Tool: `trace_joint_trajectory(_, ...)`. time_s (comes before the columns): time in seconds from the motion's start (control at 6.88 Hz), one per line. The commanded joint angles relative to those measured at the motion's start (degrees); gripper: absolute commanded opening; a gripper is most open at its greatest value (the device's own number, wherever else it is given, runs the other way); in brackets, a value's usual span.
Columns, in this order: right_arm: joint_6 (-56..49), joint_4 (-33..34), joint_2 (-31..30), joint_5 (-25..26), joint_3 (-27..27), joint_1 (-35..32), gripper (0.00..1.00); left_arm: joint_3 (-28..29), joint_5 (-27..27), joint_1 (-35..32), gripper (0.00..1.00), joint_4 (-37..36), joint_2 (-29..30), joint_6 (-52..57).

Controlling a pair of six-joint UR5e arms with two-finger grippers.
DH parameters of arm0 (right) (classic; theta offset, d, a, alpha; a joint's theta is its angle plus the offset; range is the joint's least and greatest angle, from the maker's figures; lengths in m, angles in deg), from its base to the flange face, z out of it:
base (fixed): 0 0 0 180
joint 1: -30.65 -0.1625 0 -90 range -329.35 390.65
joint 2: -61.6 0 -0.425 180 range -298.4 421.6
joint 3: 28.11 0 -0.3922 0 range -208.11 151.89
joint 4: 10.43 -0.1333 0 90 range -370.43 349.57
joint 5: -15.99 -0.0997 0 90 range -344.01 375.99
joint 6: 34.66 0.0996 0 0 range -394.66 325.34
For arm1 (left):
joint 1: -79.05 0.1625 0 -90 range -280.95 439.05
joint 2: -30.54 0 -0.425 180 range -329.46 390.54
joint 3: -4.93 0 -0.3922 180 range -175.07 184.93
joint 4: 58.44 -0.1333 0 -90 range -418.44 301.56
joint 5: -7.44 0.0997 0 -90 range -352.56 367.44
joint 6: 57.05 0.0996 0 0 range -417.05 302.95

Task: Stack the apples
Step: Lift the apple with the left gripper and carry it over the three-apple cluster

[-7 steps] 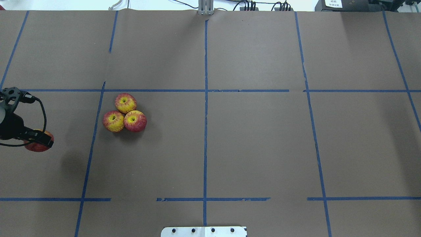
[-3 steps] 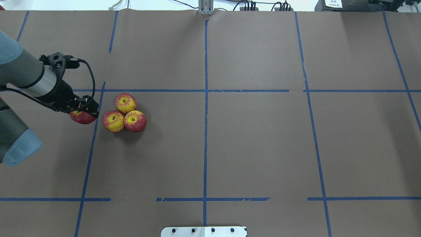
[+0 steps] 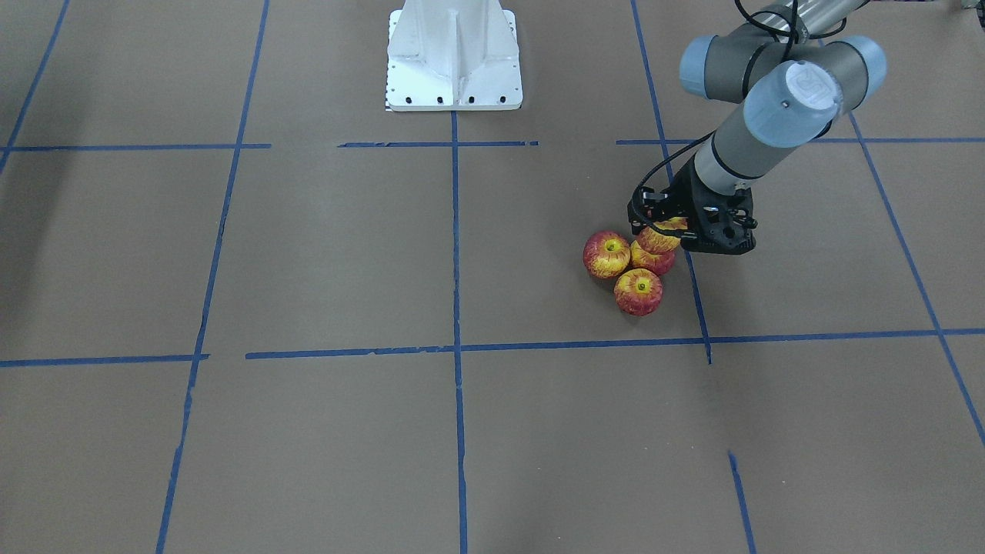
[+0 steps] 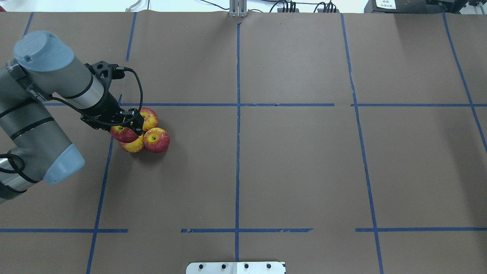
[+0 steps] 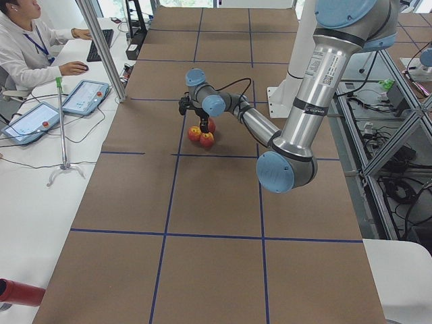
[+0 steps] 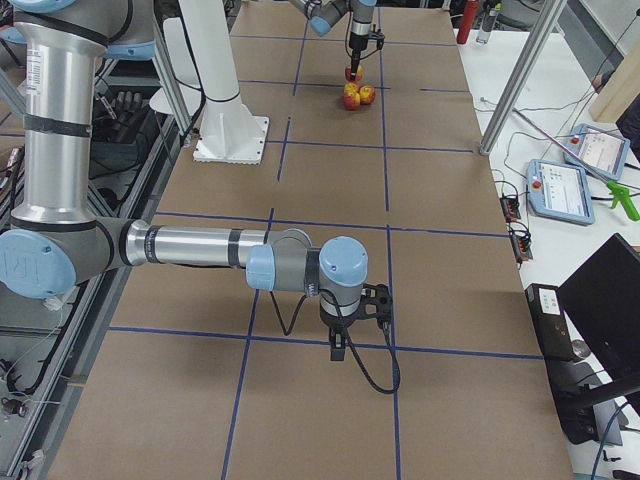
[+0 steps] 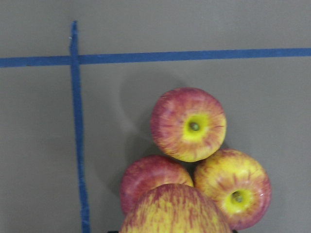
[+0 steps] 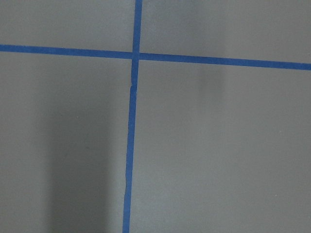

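Note:
The robot's left gripper needs to release the held apple on top of the three clustered apples (image 3: pixel 643 255) (image 7: pixel 192 169), over the gap between them.
Three red-and-yellow apples (image 4: pixel 156 140) sit touching in a cluster on the brown table, stem ends up; they also show in the front view (image 3: pixel 606 255) and the left wrist view (image 7: pixel 188 124). My left gripper (image 4: pixel 127 126) is shut on a fourth apple (image 4: pixel 122 134) and holds it just above the cluster's left side. The held apple fills the bottom of the left wrist view (image 7: pixel 175 211) and shows in the front view (image 3: pixel 660 235). My right gripper (image 6: pixel 340 345) shows only in the exterior right view, low over bare table far from the apples; I cannot tell whether it is open.
Blue tape lines (image 4: pixel 237 114) divide the brown table into squares. The white robot base plate (image 3: pixel 454 54) stands at the table's near edge. Operators' tablets (image 5: pixel 81 98) and a pole stand lie beyond the far edge.
My left arm has swung in from the table's left edge, carrying the apple rightward until it is over the cluster. The three apples on the table have not moved.

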Motion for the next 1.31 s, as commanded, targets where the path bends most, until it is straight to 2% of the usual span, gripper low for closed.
trace_joint_trajectory(0.0, 0.0, 0.0, 0.0, 0.0, 0.0, 0.0, 1.00, 3.3, 0.4, 0.9, 0.00, 0.1, 2.7, -0.3)
trace_joint_trajectory(0.15, 0.0, 0.0, 0.0, 0.0, 0.0, 0.0, 1.00, 4.9, 0.4, 0.9, 0.00, 0.3, 3.6, -0.3)
trace_joint_trajectory(0.87, 0.0, 0.0, 0.0, 0.0, 0.0, 0.0, 1.00, 4.8, 0.7, 1.0, 0.00, 0.2, 3.5, 0.1)
trace_joint_trajectory(1.16, 0.0, 0.0, 0.0, 0.0, 0.0, 0.0, 1.00, 4.7, 3.8, 1.0, 0.00, 0.2, 3.5, 0.2)
